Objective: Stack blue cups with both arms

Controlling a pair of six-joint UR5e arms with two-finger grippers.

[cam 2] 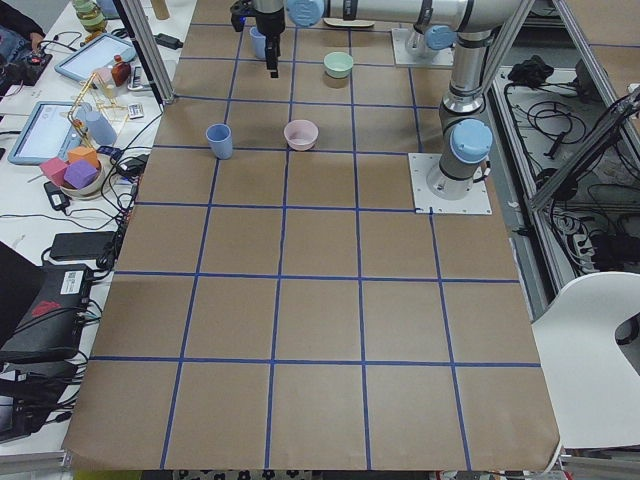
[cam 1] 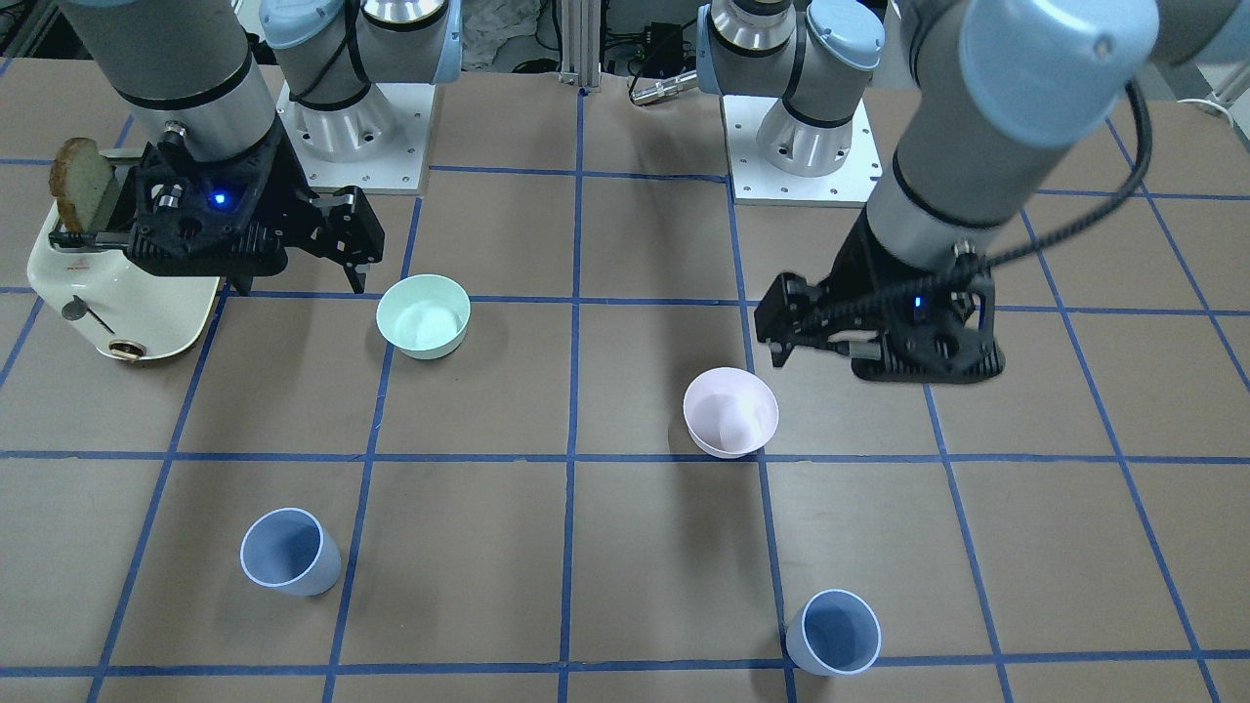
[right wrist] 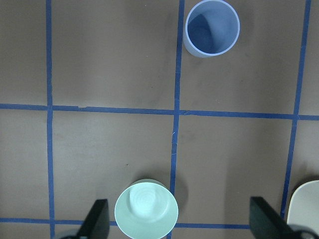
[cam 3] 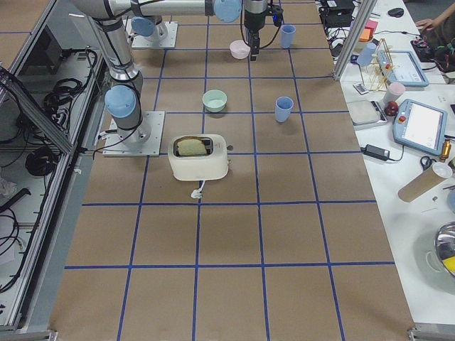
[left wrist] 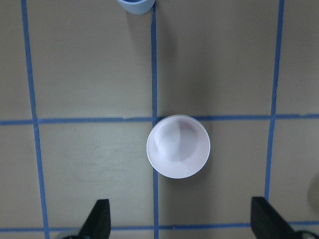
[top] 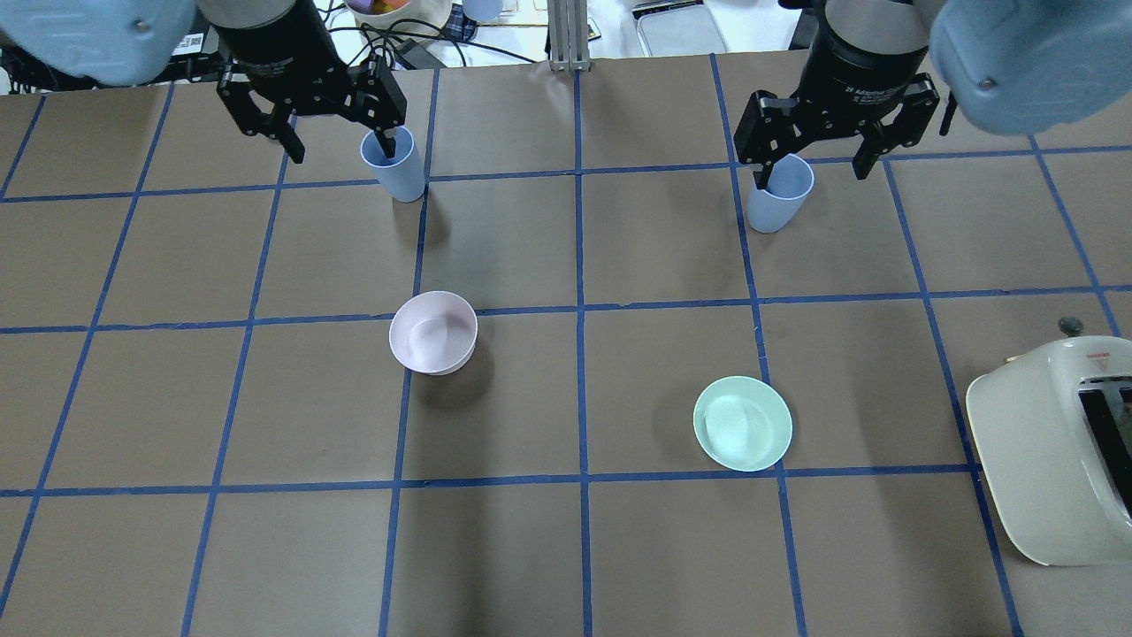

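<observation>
I need to close my left gripper on the blue cup's rim (cam 1: 805, 627), beyond the pink bowl, on the side of the rim that faces the other blue cup.
Two blue cups stand upright and apart on the far side of the table. One (top: 398, 177) (cam 1: 833, 633) is on my left, the other (top: 774, 208) (cam 1: 288, 552) on my right. My left gripper (cam 1: 776, 342) (left wrist: 182, 221) is open and empty, hanging above the table near the pink bowl (left wrist: 178, 147); the left cup's edge (left wrist: 134, 4) shows at the top of the left wrist view. My right gripper (cam 1: 298, 283) (right wrist: 180, 221) is open and empty, high near the mint-green bowl (right wrist: 146, 209), with the right cup (right wrist: 212, 27) ahead of it.
The pink bowl (top: 433, 332) sits left of centre and the mint-green bowl (top: 743, 423) right of centre. A cream toaster (top: 1052, 451) holding a bread slice (cam 1: 83, 181) stands at my right, close under the right arm. Blue tape lines grid the brown table.
</observation>
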